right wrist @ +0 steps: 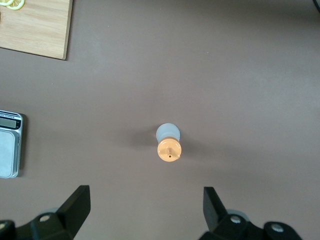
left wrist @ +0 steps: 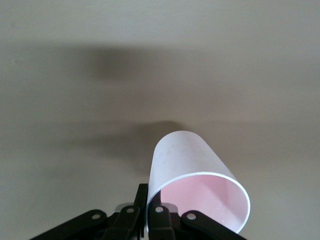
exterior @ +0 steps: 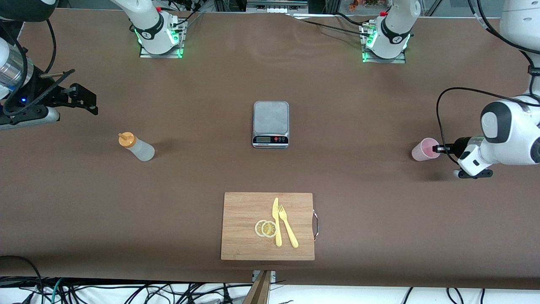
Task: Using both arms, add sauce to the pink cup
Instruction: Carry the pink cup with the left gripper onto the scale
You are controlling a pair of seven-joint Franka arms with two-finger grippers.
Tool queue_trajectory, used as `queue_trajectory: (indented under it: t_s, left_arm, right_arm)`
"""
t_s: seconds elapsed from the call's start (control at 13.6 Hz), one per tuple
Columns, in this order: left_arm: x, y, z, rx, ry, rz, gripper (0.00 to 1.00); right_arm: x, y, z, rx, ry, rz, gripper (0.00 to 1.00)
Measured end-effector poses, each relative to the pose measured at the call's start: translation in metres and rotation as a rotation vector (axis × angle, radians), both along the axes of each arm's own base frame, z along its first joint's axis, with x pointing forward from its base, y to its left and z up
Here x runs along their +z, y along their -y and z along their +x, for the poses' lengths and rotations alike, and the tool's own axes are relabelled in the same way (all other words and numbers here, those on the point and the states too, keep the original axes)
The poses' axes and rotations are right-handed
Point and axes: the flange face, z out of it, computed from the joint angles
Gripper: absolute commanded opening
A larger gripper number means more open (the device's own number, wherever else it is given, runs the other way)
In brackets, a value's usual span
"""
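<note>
The pink cup, now upright a little above the table, will be let go by my left gripper on the middle of the grey scale's flat plate (exterior: 271,117).
The sauce bottle (exterior: 136,146), whitish with an orange cap, stands on the table toward the right arm's end. It also shows in the right wrist view (right wrist: 169,142). My right gripper (exterior: 86,101) hangs open and empty over bare table beside the bottle (right wrist: 146,202). My left gripper (exterior: 439,148) is shut on the rim of the pink cup (exterior: 425,149) toward the left arm's end. The cup is upright, a little above the table. In the left wrist view one finger is inside the cup (left wrist: 195,180) and one outside (left wrist: 151,200).
A grey scale (exterior: 271,123) stands mid-table and shows at the edge of the right wrist view (right wrist: 9,145). A wooden cutting board (exterior: 240,228) nearer the front camera carries lemon slices (exterior: 266,228), a yellow knife (exterior: 276,221) and a fork (exterior: 287,226).
</note>
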Motion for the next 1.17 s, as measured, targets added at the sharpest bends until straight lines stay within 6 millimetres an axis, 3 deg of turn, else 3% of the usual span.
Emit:
queue_trajectory:
  t_s: [0.15,0.29,0.51,0.66,0.88,1.03,1.17]
  left_arm:
    - [0.047,0.03,0.015,-0.057,0.017,-0.023,0.0]
    - [0.09,0.075,0.021,-0.12,0.018,-0.048,0.0]
    - [0.133,0.182,0.02,-0.151,0.017,-0.057,0.0]
    - [0.14,0.26,0.005,-0.118,-0.006,-0.033,0.0]
    - [0.137,0.379,-0.027,-0.085,0.001,0.017,0.0]
    - [0.121,0.45,-0.054,-0.07,0.02,0.025,0.0]
    - [0.095,0.508,-0.079,-0.051,0.035,0.016,0.0]
  right_arm:
    - [0.0,0.0,0.0,0.0,0.0,0.0,1.0]
    - [0.0,0.0,0.0,0.0,0.0,0.0,1.0]
    - [0.0,0.0,0.0,0.0,0.0,0.0,1.0]
    - [0.0,0.001,0.0,-0.002,0.0,0.0,1.0]
    - [0.0,0.004,0.0,-0.007,0.0,0.0,1.0]
    - [0.0,0.005,0.001,-0.009,0.0,-0.001,1.0]
    - [0.0,0.006,0.001,-0.01,0.0,-0.001,1.0]
